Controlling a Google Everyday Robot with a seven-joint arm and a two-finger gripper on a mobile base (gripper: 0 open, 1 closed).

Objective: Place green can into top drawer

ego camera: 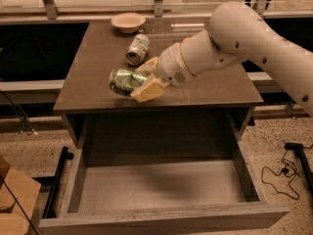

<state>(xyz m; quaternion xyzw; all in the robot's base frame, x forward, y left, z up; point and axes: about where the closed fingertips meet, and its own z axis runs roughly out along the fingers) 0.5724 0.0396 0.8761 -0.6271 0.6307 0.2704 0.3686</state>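
Note:
My gripper should release the green can near the middle of the top drawer's grey bottom (150, 176), behind the drawer's front panel.
The green can (123, 81), dark green with white mottling, lies sideways in my gripper (145, 80), whose cream fingers (148, 90) are shut on it. The can hangs just above the front part of the brown cabinet top (98, 53), near its front edge. The top drawer (161, 214) is pulled open below; its grey box holds nothing and its thick front panel is nearest the camera. My white arm (234, 38) reaches in from the right.
A paler can with a white and light-green label (137, 49) lies on the cabinet top behind my gripper. A tan bowl (128, 21) sits at the back. Cardboard boxes (14, 199) stand on the floor at left, cables (283, 173) at right.

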